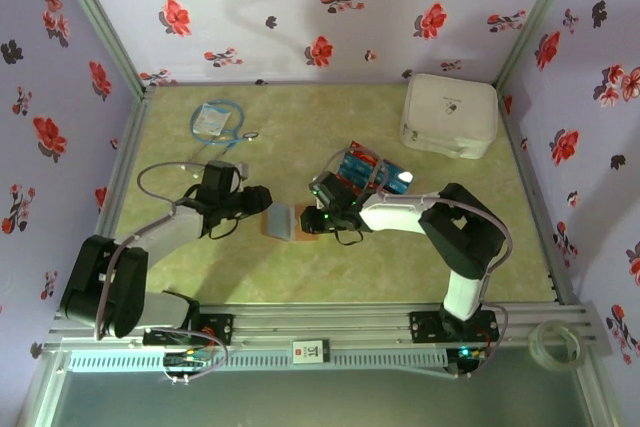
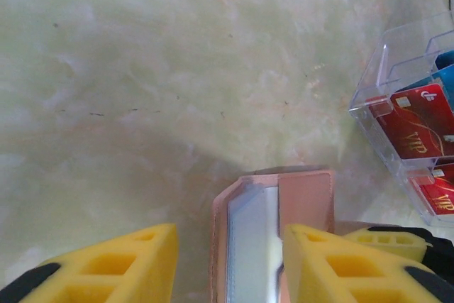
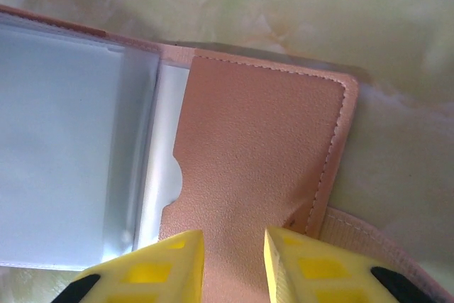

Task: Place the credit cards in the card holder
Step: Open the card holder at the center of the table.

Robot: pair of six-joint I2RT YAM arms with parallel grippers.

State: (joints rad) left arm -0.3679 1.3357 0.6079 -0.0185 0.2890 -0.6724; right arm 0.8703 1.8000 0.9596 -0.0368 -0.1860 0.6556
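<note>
The grey sleeves lie over the card holder's raised cover, so the robot's left gripper will pinch the cover's edge [image 1: 264,226] and tip the sleeves toward the right gripper.
The brown card holder [image 1: 279,220] lies open on the mat between my two grippers. In the left wrist view the card holder [image 2: 305,196] has its left cover raised and grey sleeves showing. My left gripper [image 2: 230,230] is open around that raised side, its right finger [image 2: 333,260] against the flap and its left finger clear of the cover. My right gripper [image 3: 234,235] is open, its tips low over the holder's right flap [image 3: 255,147]. Red credit cards [image 2: 415,129] stand in a clear box; blue ones [image 1: 360,162] show from above.
The clear plastic box [image 2: 397,69] sits just right of the holder. A big white rounded case [image 1: 450,114] stands at the back right. A white packet with a blue stethoscope [image 1: 215,119] lies at the back left. A tape roll [image 1: 556,343] rests on the front rail.
</note>
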